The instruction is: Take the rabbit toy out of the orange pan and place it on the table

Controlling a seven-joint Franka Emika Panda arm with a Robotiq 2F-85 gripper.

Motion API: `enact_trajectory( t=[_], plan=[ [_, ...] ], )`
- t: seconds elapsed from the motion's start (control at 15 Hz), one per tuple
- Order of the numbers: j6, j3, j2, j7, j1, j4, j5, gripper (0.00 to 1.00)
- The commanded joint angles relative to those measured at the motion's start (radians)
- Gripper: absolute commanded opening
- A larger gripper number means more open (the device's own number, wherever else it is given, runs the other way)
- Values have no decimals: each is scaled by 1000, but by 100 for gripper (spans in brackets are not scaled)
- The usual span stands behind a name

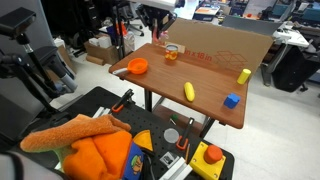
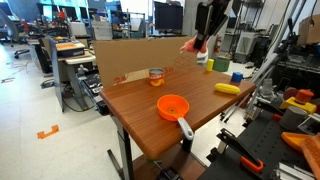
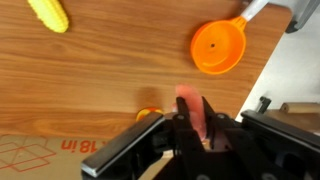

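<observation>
My gripper needs to let go of the rabbit toy on the table (image 1: 210, 66) (image 3: 33, 112) between the clear-orange cup and the far yellow piece.
My gripper (image 3: 192, 128) is shut on the pinkish-red rabbit toy (image 3: 188, 105), which sticks out between the fingers. In an exterior view the gripper (image 2: 203, 38) hangs high above the back of the table (image 2: 130, 110), with the toy (image 2: 189, 44) at its tip. The orange pan (image 3: 220, 45) lies empty on the wooden top, its light handle toward the table edge. It shows in both exterior views (image 1: 138, 66) (image 2: 172, 106). The toy is well above the table and away from the pan.
A small clear-orange cup (image 2: 156, 75) stands near the cardboard back panel (image 1: 225, 42). A yellow oblong toy (image 1: 189, 91), a blue cube (image 1: 232, 100) and another yellow piece (image 1: 244, 76) lie on the table. An orange cloth (image 1: 90, 150) and tools lie on a cart beside it.
</observation>
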Motion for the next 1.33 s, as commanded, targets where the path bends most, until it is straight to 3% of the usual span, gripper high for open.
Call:
enact_trajectory(
  t=[0.0,0.27,0.6,0.93,1.27],
  plan=[
    [-76,-92,69,12,-56,166,-28,3],
    [-171,-152,213,39,-114,365,-31,3],
    [-321,-165,456,75,-162,575,-41,3],
    [-338,-182,658,143,-191,748,-83,3],
    [-377,-220,816,247,-167,888,-177,3]
  ],
)
